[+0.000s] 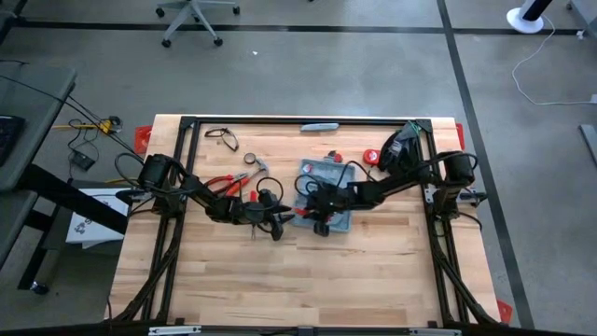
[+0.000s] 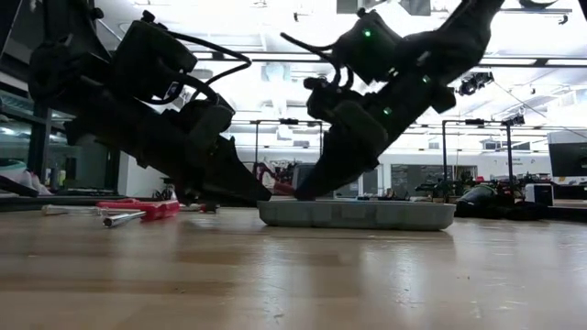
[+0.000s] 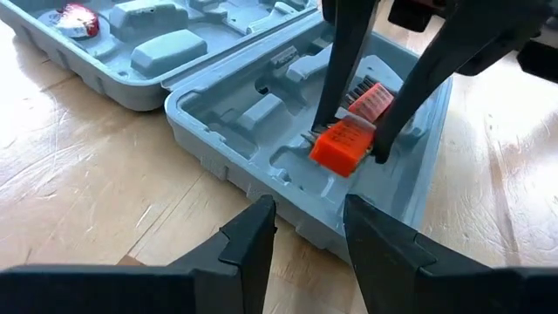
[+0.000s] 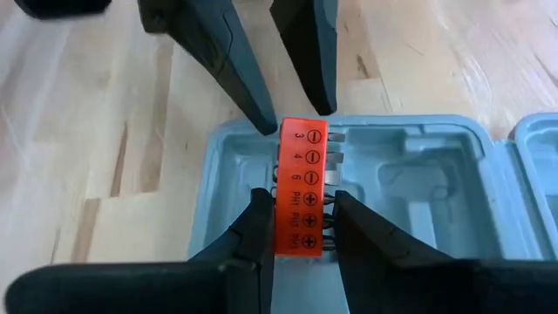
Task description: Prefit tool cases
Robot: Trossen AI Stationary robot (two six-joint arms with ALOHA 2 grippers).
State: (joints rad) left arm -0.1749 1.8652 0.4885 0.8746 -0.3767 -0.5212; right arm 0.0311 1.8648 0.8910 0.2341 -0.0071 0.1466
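Note:
The fingers of my left gripper should next go to the loose end [image 1: 298,214] [image 3: 336,157] of the orange bit holder, beyond my right gripper's fingers, and close there.
The blue-grey tool case [image 1: 324,191] lies open on the table, both moulded halves up [image 3: 261,131]. My right gripper [image 4: 301,205] reaches into the half nearer the table's front edge, shut on an orange bit holder [image 4: 302,166] printed with screw symbols. My left gripper [image 3: 307,222] stands open just outside that half's left wall [image 3: 218,161] with nothing between its fingers. Seen from the right wrist, its fingertips [image 4: 266,122] sit close to the holder's far end, apart from it. My right gripper pinches the orange bit holder by its two long edges [image 4: 281,214] between its two fingers, near one end of the strip. The fingers [image 3: 336,78] slant down from the table's right side and lie along the holder. It hangs tilted over a recess [image 3: 292,161] of the case.
Red-handled pliers [image 1: 224,182] and a small hammer [image 1: 258,166] lie left of the case. A slim grey-blue bar [image 1: 320,126] and a pair of glasses [image 1: 222,137] lie near the far edge, a red piece [image 1: 371,157] right of the case. Bare wood fills the near half [image 1: 308,280].

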